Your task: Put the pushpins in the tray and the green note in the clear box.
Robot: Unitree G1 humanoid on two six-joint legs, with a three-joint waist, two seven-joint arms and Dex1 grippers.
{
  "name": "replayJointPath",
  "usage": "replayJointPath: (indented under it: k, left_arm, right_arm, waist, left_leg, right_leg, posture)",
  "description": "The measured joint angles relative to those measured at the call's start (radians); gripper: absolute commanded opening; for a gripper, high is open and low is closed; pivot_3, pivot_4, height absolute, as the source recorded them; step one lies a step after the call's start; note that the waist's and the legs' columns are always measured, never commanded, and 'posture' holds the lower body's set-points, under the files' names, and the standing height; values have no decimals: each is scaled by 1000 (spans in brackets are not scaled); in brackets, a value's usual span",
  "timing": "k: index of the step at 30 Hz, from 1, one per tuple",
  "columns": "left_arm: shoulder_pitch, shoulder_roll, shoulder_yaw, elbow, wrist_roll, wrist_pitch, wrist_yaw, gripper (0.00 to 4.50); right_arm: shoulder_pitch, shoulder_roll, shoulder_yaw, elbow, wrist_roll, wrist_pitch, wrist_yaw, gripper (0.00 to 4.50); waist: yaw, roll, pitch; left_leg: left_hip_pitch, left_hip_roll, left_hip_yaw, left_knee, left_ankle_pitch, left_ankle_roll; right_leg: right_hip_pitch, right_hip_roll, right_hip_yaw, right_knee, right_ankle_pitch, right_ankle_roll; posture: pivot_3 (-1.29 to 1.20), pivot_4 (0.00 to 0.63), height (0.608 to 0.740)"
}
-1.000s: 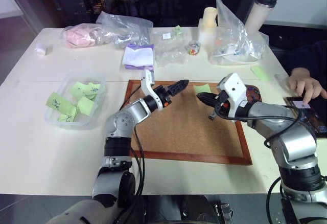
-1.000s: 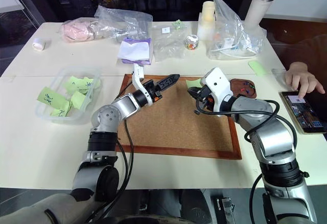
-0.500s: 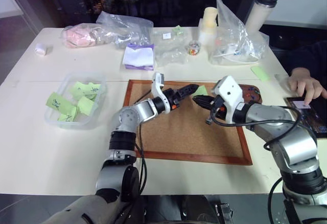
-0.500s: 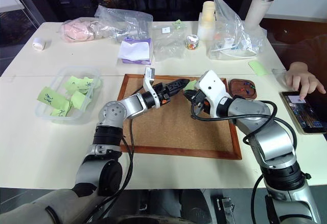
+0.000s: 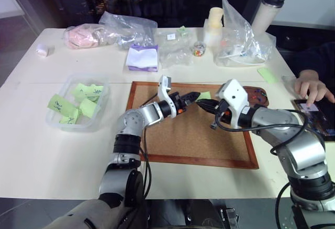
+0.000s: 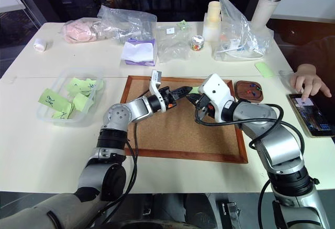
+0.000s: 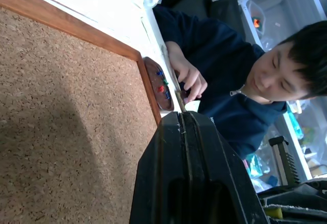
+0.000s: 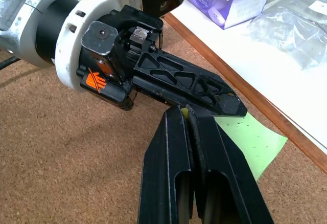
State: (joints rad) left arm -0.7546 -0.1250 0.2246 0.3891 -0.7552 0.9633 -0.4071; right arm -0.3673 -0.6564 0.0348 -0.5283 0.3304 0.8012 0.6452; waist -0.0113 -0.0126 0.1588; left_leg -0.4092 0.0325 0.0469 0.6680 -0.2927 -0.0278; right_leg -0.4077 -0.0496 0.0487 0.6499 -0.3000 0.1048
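Note:
I will release the yellow pushpin from my right gripper in the dark reddish tray (image 5: 254, 95) beside the cork board, so that it lies among the other pushpins.
Over the cork board (image 5: 193, 132) my two grippers meet tip to tip. My right gripper (image 8: 185, 115) is shut with a small yellow pushpin (image 8: 183, 112) pinched at its tips. My left gripper (image 5: 194, 96) is shut too, and the green note (image 7: 179, 101) sticks out from between its fingertips. The green note (image 8: 251, 140) is held up off the cork in my left gripper's tips, near the board's far edge. The dark reddish tray (image 5: 260, 96) sits at the board's right corner with red, blue and green pushpins (image 7: 161, 83) in it. The clear box (image 5: 58, 122) stands at the left holding several green notes.
A person's hand (image 5: 312, 87) rests on a phone (image 5: 316, 116) at the right table edge. Along the back of the table lie plastic bags (image 5: 242, 38), a purple tissue pack (image 5: 142, 58), a small jar (image 5: 198, 49) and a tall cup (image 5: 267, 12).
My left gripper has moved right across the board up to the right gripper's tips, and its fingers have gone from open to shut. The right gripper has stayed nearly still and shut.

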Motion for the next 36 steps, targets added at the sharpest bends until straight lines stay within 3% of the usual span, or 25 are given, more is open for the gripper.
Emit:
replayJointPath:
  k: [12, 18, 24, 32, 36]
  left_arm:
    - [63, 87, -144, 6, 149, -128, -97, 78]
    - [236, 247, -274, -259, 180, -135, -232, 78]
    - [319, 430, -283, -531, 155, -124, -338, 78]
    - [353, 576, -213, -633, 128, -140, -394, 78]
    - [350, 622, -158, -636, 121, -157, -390, 0]
  right_arm:
    - [-78, 3, -225, 43, 144, 72, -31, 0]
    - [-67, -34, -288, 344, 79, 0, -72, 0]
    - [-90, -37, -293, 619, 2, -111, -106, 0]
    - [-150, -29, -265, 857, -46, -235, -103, 0]
    - [-205, -24, -248, 1020, -88, -314, -122, 1998]
  waist:
    - [0, 0, 0]
    - [-3, 1, 0]
    - [-3, 1, -1]
    - [-4, 1, -1]
    - [-6, 1, -1]
  left_leg:
    - [1, 0, 0, 0, 0, 0]
    - [1, 1, 2, 0, 1, -1]
    - [2, 1, 2, 0, 1, -2]
    - [2, 1, 2, 0, 0, 0]
    - [2, 1, 2, 0, 1, -1]
  right_leg:
    - [1, 0, 0, 1, 0, 0]
    - [0, 0, 1, 1, 0, 0]
    - [0, 0, 1, 3, 0, 0]
    - [0, 0, 1, 3, 0, 0]
    - [0, 0, 1, 3, 0, 0]
  posture:
    - [0, 150, 740]
    - [0, 150, 740]
    - [0, 150, 740]
    - [0, 150, 740]
    - [0, 150, 740]
